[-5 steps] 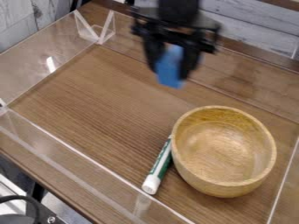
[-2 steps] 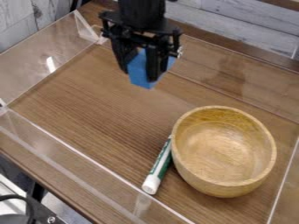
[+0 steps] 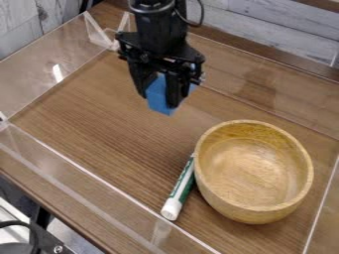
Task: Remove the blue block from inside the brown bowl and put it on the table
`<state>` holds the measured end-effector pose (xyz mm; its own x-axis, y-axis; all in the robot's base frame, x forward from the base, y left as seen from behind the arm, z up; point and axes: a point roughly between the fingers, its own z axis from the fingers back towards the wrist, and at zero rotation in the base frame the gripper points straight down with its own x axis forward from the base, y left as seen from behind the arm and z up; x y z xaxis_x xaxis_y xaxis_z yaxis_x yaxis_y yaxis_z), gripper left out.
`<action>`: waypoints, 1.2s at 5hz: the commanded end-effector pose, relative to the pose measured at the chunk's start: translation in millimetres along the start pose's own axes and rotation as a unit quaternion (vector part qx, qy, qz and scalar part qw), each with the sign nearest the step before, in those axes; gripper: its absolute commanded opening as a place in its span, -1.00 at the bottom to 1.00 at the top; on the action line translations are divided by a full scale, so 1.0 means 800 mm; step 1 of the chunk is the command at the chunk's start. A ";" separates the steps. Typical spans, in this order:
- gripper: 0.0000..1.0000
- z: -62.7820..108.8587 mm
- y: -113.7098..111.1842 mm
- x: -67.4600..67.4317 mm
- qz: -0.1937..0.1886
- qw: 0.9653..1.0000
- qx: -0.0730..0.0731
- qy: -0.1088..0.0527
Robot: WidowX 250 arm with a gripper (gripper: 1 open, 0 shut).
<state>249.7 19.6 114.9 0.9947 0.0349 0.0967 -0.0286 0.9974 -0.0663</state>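
Observation:
Next, I set the blue block down with my gripper on the bare table (image 3: pixel 171 128) just past the marker pen, close to the brown bowl.
The blue block (image 3: pixel 161 94) hangs upright between the black fingers of my gripper (image 3: pixel 162 97), which is shut on it and points straight down. It is held well above the wood-grain table (image 3: pixel 93 119), left of and beyond the brown bowl (image 3: pixel 253 170). The bowl sits at the front right with nothing inside it. Only the block's lower part shows below the fingers.
A white-and-green marker pen (image 3: pixel 179 189) lies on the table against the bowl's left side. Low clear acrylic walls (image 3: pixel 79 179) run along the table's edges, with a clear corner piece (image 3: pixel 99 35) at the back left.
The gripper has carried the blue block leftward and down toward the tabletop, away from the bowl. Bowl and pen have stayed put.

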 end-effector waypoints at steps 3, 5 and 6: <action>-1.00 -0.023 -0.002 0.015 -0.017 1.000 0.008 -0.011; -1.00 -0.040 -0.001 0.020 -0.020 1.000 0.008 -0.005; -1.00 -0.047 0.000 0.022 -0.021 1.000 0.007 -0.003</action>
<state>264.6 18.8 68.8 0.9979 0.0086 0.0649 -0.0052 0.9986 -0.0522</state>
